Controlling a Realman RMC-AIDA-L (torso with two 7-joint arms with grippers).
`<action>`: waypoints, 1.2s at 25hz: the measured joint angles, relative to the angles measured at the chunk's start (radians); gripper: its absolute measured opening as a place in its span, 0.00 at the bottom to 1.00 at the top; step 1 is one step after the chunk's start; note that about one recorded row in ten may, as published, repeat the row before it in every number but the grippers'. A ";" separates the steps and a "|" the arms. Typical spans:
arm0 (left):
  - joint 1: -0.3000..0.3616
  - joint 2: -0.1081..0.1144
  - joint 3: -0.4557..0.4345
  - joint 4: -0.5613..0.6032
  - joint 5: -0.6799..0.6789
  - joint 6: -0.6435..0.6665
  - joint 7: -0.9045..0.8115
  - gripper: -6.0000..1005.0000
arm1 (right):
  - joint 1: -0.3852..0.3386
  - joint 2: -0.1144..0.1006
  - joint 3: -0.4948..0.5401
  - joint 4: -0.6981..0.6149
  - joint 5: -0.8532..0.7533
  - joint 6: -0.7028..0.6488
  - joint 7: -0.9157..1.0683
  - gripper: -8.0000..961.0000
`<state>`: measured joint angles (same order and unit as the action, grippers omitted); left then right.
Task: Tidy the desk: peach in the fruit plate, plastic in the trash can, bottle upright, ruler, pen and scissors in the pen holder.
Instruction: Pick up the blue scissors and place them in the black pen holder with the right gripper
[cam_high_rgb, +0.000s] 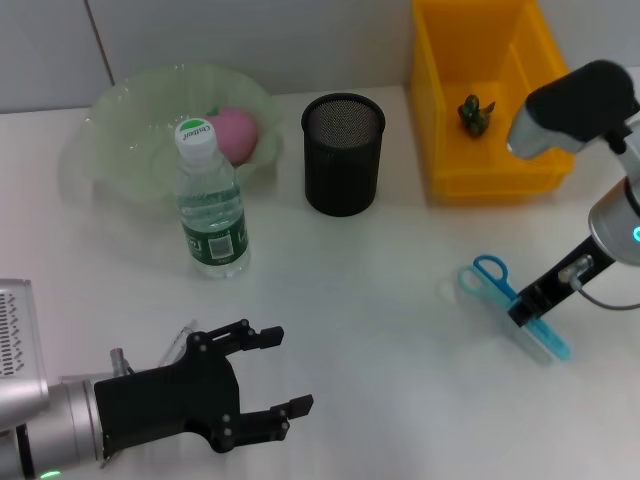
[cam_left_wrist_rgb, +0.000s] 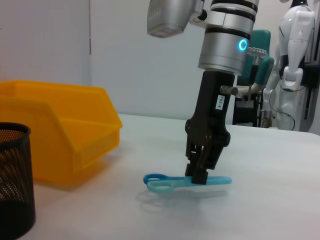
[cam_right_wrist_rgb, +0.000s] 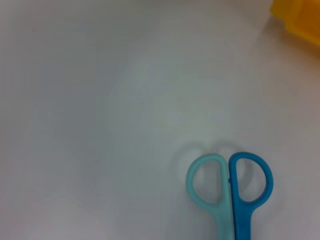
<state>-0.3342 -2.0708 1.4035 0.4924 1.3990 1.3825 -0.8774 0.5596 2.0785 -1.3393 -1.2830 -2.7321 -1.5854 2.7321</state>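
The scissors will leave my right gripper inside the black mesh pen holder (cam_high_rgb: 338, 149), where I need to let go of them with their handles up on the side by the fruit plate.
My right gripper (cam_high_rgb: 525, 308) is shut on the blades of blue and teal scissors (cam_high_rgb: 490, 272) at the right of the table. The left wrist view shows that gripper (cam_left_wrist_rgb: 200, 176) holding the scissors (cam_left_wrist_rgb: 160, 182) flat, just above their shadow. The handles show at the bottom right of the right wrist view (cam_right_wrist_rgb: 230, 195). The black mesh pen holder (cam_high_rgb: 343, 155) stands at the middle back. A pink peach (cam_high_rgb: 238, 133) lies in the green fruit plate (cam_high_rgb: 130, 110). A water bottle (cam_high_rgb: 211, 205) stands upright before it. My left gripper (cam_high_rgb: 285, 372) is open at the front left.
A yellow bin (cam_high_rgb: 480, 180) at the back right holds a crumpled green scrap (cam_high_rgb: 476, 113). A thin clear strip (cam_high_rgb: 182, 338) and a small pinkish tip (cam_high_rgb: 118, 357) peek out behind my left gripper. A white robot (cam_left_wrist_rgb: 295, 60) stands beyond the table.
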 joint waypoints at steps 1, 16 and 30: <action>0.000 0.000 0.000 0.000 0.000 0.000 0.000 0.80 | -0.005 0.000 0.006 -0.015 0.001 0.001 0.000 0.23; -0.016 -0.001 0.000 -0.002 -0.008 0.008 -0.001 0.80 | -0.177 0.003 0.071 -0.328 0.488 0.511 -0.310 0.22; -0.027 -0.001 -0.003 -0.011 -0.008 0.013 -0.017 0.80 | -0.030 0.003 0.057 0.284 1.043 0.775 -0.998 0.23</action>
<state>-0.3609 -2.0714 1.4004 0.4813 1.3912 1.3958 -0.8943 0.5301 2.0815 -1.2820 -0.9990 -1.6891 -0.8108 1.7339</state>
